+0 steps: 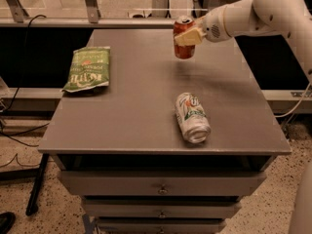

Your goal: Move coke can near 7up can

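The robot's gripper should set the coke can down upright against the 7up can's side away from the green chip bag (pixel 218 115).
The coke can (pixel 184 48), red with a silver top, is upright and held in the air above the far middle of the grey table (pixel 131 106). My gripper (pixel 186 37) is shut on it, the white arm reaching in from the upper right. The 7up can (pixel 192 117), silver-white with green lettering, lies on its side on the table's front right part, its bottom end toward the front edge. The coke can is well behind the 7up can and above the table.
A green chip bag (pixel 88 68) lies flat at the table's left side. Drawers (pixel 161 184) sit under the tabletop. A railing and cables run behind and to the left of the table.
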